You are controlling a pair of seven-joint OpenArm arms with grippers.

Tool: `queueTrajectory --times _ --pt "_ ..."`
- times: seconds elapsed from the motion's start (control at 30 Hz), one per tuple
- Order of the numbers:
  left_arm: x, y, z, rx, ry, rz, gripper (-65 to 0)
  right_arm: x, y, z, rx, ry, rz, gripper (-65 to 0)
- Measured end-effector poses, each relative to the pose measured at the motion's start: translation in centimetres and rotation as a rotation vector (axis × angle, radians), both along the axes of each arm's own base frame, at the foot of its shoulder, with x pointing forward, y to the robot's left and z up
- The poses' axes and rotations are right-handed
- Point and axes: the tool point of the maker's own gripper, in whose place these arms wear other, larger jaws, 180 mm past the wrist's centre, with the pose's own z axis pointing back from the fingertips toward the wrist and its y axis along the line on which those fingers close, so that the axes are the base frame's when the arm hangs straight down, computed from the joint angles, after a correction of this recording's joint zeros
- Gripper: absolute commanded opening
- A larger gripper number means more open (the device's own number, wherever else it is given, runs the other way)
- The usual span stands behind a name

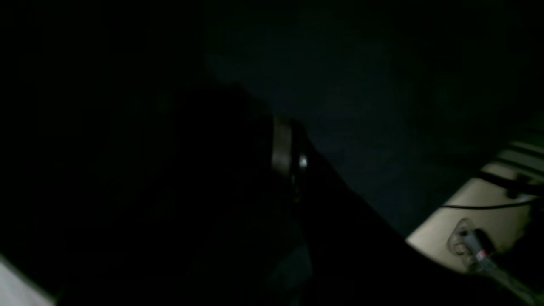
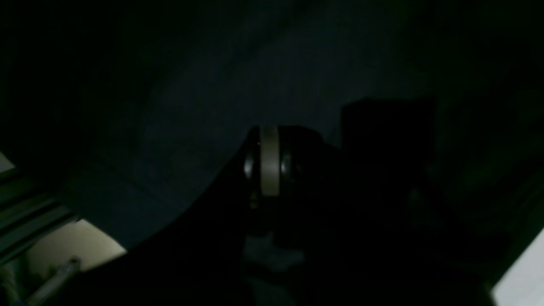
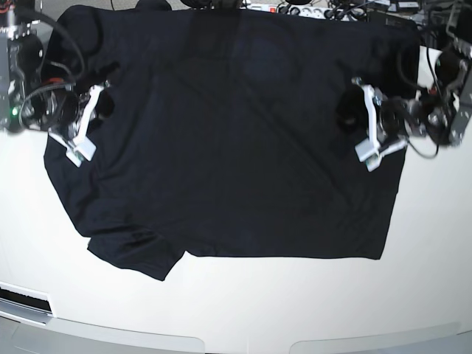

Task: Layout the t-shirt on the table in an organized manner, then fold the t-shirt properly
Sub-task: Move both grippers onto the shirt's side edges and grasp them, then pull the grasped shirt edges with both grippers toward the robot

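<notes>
The robot's left gripper needs to slide the black t-shirt over the white table (image 3: 426, 94) with its closed fingers, away from its own base, as the shirt's near edge lies close to the base.
The black t-shirt (image 3: 236, 162) lies spread wide on the white table (image 3: 295, 310), with one sleeve bunched at its lower left corner (image 3: 136, 254). My left gripper (image 3: 366, 155) is at the shirt's right side and my right gripper (image 3: 80, 151) at its left side. In the left wrist view the left gripper (image 1: 284, 148) is shut, with dark t-shirt (image 1: 361, 85) cloth running off its tip. The right wrist view is similar: the right gripper (image 2: 270, 161) is shut in dark t-shirt (image 2: 191, 106) fabric. Both wrist views are very dark.
Cables and gear (image 3: 317, 9) crowd the table's far edge. Arm bases stand at the far left (image 3: 18, 74) and far right (image 3: 453, 88). A cable (image 1: 484, 207) crosses a pale surface in the left wrist view. Bare table shows in front of the shirt.
</notes>
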Motion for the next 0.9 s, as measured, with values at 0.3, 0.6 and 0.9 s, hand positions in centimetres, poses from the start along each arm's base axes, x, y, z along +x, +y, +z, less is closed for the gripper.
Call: queueTrajectory --times 0.3,0.6,0.9 --pt "-1.2 -1.8 -2.5 -0.014 -0.151 0.006 -65.0 -0.2 -1.3 -1.9 -0.124 -0.088 -0.085 -65.0" --pt "1.8 -3.1 -3.7 -0.113 -0.187 0.088 -65.0 2.5 -1.6 -3.2 -0.067 -0.077 -0.177 -65.0" --pt "8.6 0.6 -3.2 -0.084 -0.256 0.18 -65.0 7.0 -2.8 -2.5 -0.09 -0.13 -0.212 -65.0"
